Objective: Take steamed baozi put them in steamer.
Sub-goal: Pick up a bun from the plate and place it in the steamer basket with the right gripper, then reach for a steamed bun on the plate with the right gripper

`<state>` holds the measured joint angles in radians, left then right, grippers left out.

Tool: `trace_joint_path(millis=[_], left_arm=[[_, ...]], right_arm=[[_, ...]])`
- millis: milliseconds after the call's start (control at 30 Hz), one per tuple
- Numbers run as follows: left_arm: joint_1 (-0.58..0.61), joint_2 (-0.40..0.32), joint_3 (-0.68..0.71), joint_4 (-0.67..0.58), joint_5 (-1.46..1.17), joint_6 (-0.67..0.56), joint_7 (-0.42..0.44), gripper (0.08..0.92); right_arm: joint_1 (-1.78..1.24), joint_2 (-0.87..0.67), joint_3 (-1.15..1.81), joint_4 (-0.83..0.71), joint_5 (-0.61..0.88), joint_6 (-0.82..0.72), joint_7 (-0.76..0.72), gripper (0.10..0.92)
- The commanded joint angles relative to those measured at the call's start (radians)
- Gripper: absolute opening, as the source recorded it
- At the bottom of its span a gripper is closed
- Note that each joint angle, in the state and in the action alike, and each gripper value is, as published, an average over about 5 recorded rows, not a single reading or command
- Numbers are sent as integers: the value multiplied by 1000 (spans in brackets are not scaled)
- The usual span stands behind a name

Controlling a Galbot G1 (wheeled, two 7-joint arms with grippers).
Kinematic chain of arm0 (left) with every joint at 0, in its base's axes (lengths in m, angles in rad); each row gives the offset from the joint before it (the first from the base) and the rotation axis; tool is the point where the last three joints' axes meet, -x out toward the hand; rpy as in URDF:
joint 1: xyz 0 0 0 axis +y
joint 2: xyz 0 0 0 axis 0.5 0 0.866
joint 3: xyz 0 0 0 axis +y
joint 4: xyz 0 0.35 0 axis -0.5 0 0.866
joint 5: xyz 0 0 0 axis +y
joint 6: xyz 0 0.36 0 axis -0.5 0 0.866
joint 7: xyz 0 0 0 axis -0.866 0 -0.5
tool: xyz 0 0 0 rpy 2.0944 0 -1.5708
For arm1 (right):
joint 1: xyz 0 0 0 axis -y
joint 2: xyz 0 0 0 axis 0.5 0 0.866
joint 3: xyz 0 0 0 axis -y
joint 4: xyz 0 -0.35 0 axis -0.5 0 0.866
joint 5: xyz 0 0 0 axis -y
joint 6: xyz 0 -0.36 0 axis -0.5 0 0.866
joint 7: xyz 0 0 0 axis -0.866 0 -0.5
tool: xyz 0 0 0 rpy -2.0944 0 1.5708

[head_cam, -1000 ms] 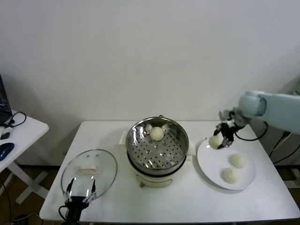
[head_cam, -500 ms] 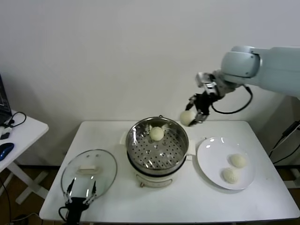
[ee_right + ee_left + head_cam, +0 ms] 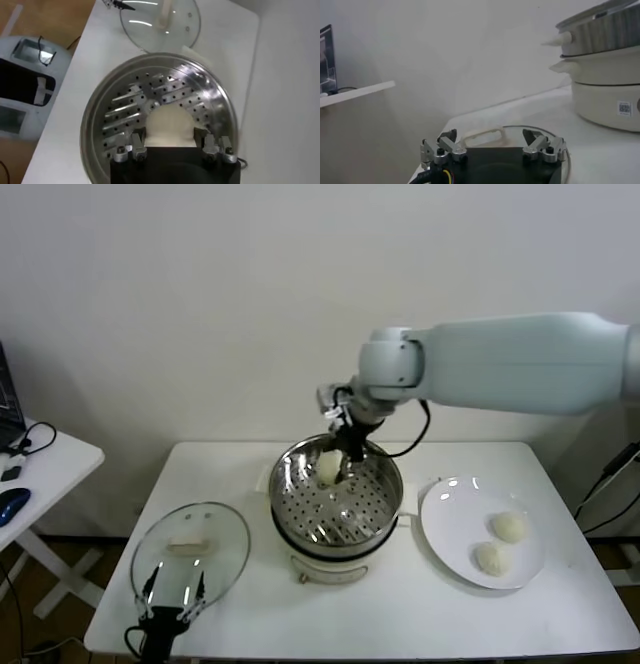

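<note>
Next, my right gripper lets go of the baozi on the steamer's perforated bottom, near the rim (image 3: 305, 490) (image 3: 177, 95) facing the glass lid.
My right gripper (image 3: 346, 452) hangs over the steamer (image 3: 290, 484), shut on a creamy-white baozi (image 3: 169, 124) held between its fingers (image 3: 138, 138) above the perforated floor (image 3: 125, 107). In the head view that baozi (image 3: 328, 467) shows just under the gripper, inside the steel rim. Two more baozi (image 3: 509, 527) (image 3: 490, 558) lie on the white plate (image 3: 455, 519) to the right of the steamer. My left gripper (image 3: 170, 596) is parked low at the table's front left, open (image 3: 489, 136), at the near edge of the glass lid.
The round glass lid (image 3: 190, 549) lies flat left of the steamer, its handle (image 3: 482, 135) just beyond the left fingers. A side table with a blue mouse (image 3: 12, 504) stands at far left. The steamer's white base (image 3: 605, 100) has side handles.
My right arm has swung up and to the left with the baozi, from above the plate to over the steamer. The left arm has not moved.
</note>
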<state>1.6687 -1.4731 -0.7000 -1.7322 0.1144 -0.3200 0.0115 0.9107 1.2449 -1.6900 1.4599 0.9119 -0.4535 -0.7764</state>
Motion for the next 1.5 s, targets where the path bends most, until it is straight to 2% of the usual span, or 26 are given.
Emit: trace_joint_path(millis=[33,367,767,867,933,1100,1367,1500], left_arm=[[0,0,-1,6,13,-8,2,823],[-4,-2,-1,17,29,-17,1,823],[-6,-3,-2,22,37,-23,2,823],[-5,-4,-1,19,38,-22,2,823],[-4,-4,-2,17,38,-21,3,823],[-3,-4,-5,13,37,-20,3,823],[2,-3,2,12,47,-21,4,823],[3,-2,4,11,50,-22,4,823]], right_arm=[[-149,132,20,-167,-44,-20,19,636],[-235,193,41,-278,-82,-14,26,636],[-270,204,44,-286,-128,-7,34,636],[-268,193,55,-277,-128,-4,57,658],[-248,176,62,-257,-109,-3,59,701],[-120,80,44,-153,-57,26,1,809],[162,-231,-94,4,-34,159,-206,823],[273,-379,-170,85,-112,202,-257,823]])
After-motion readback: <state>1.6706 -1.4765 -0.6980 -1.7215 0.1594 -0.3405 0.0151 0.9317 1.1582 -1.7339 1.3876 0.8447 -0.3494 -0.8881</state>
